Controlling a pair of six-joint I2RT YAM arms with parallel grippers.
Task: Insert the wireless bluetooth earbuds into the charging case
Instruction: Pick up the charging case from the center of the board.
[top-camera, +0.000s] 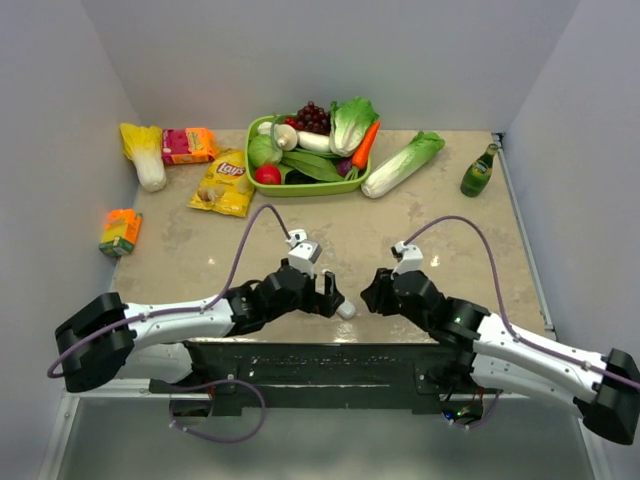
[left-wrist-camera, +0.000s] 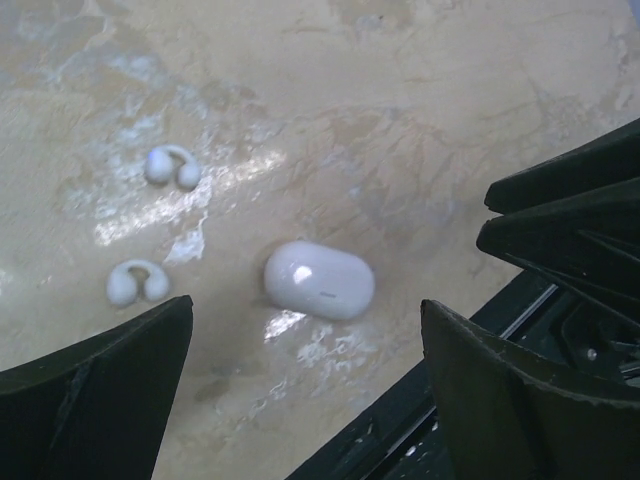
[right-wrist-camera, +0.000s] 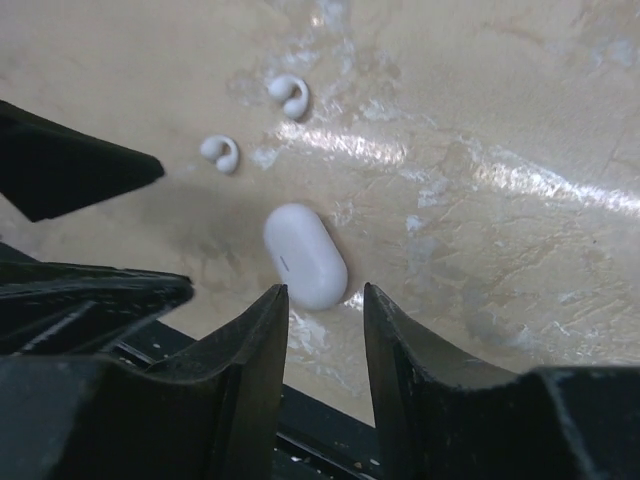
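Observation:
Next, my left gripper closes on the rounded ends (top-camera: 348, 312) (left-wrist-camera: 363, 288) of the white charging case. It will hold the case lengthwise between its fingers.
The closed white charging case (left-wrist-camera: 320, 280) lies on the beige table near its front edge; it also shows in the right wrist view (right-wrist-camera: 305, 255) and the top view (top-camera: 346, 310). Two small white C-shaped earbuds (left-wrist-camera: 172, 166) (left-wrist-camera: 138, 283) lie on the table beside it, apart from the case; the right wrist view shows them too (right-wrist-camera: 290, 95) (right-wrist-camera: 220, 152). My left gripper (left-wrist-camera: 308, 320) is open wide and empty, just short of the case. My right gripper (right-wrist-camera: 325, 292) is open and empty, with its tips close to the case's near end. In the top view one earbud shows just behind my left gripper's fingers.
A green basket (top-camera: 305, 188) of vegetables stands at the back with a cabbage (top-camera: 405, 163) beside it. A chips bag (top-camera: 225, 182), a pink packet (top-camera: 187, 145), an orange carton (top-camera: 120, 230) and a green bottle (top-camera: 479, 172) stand around. A black rail runs along the front edge.

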